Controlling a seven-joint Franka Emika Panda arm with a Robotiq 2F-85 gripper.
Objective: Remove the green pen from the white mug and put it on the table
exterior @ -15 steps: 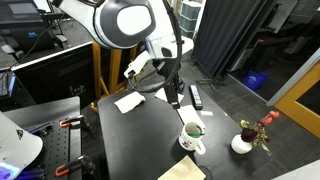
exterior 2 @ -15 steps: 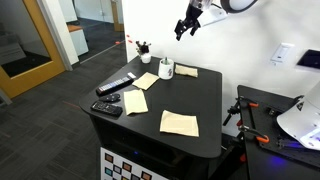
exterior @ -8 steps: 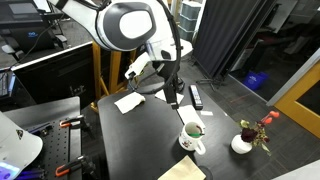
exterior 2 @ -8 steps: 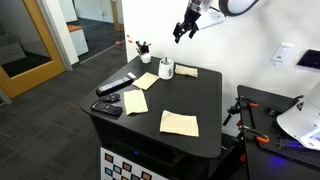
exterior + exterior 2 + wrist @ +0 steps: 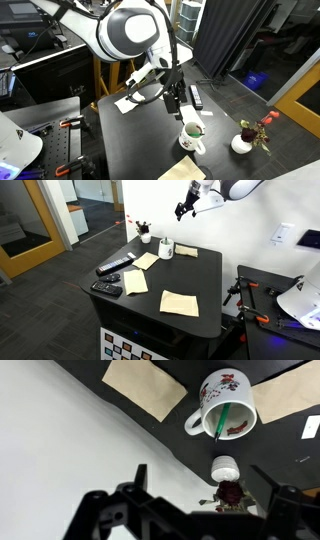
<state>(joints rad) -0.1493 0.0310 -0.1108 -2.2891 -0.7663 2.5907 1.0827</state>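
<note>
My gripper is going to close on the upper end of the green pen (image 5: 192,128) (image 5: 217,437), which leans in the white mug's opening.
The white mug (image 5: 192,136) stands near the edge of the black table (image 5: 140,135), and a green pen (image 5: 190,134) leans inside it. In an exterior view the mug (image 5: 166,249) is at the table's far side. The wrist view shows the mug (image 5: 225,402) from above with the green pen (image 5: 222,418) slanting across its white inside. My gripper (image 5: 176,98) hangs open and empty in the air above the table, short of the mug. It also shows high above the mug in an exterior view (image 5: 184,208). In the wrist view the open fingers (image 5: 200,485) frame the bottom edge.
Tan napkins lie on the table (image 5: 179,302) (image 5: 136,281) and beside the mug. A black remote (image 5: 117,264) and another dark device (image 5: 108,287) lie at one side. A low white holder with red flowers (image 5: 243,143) stands on the table near its edge.
The arm has shifted and the gripper has moved a little nearer the mug. The mug and pen have not moved.
</note>
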